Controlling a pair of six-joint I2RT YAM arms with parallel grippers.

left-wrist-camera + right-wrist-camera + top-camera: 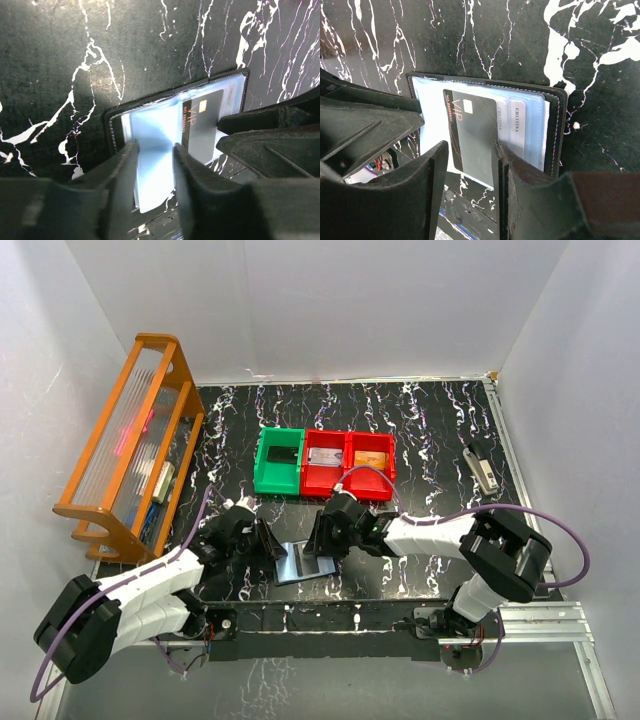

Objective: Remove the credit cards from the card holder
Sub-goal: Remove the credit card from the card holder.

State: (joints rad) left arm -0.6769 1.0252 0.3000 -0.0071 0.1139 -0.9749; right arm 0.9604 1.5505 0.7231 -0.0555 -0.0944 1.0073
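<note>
The fingers of my left gripper are on both sides of the light-blue panel next to the black card, so that gripper should open, move over and pinch the black card's near edge (185, 124).
The card holder (300, 566) lies open on the black marbled table between my two grippers, light-blue panels up (155, 120) (532, 130). A black card (470, 127) marked VIP lies on its right panel (202, 125). A pale card (518, 125) sits in a pocket beside it. My left gripper (277, 548) (155, 150) is open, its fingers straddling the left panel from above. My right gripper (323, 540) (471, 147) is open, one finger along each long edge of the black card. I cannot tell whether it touches the card.
A green bin (279, 478) holding a dark card and two red bins (323, 480) (371, 474), each holding a card, stand just behind the holder. A wooden rack (130, 450) stands at the left. A small grey object (483, 468) lies at the far right. White walls surround the table.
</note>
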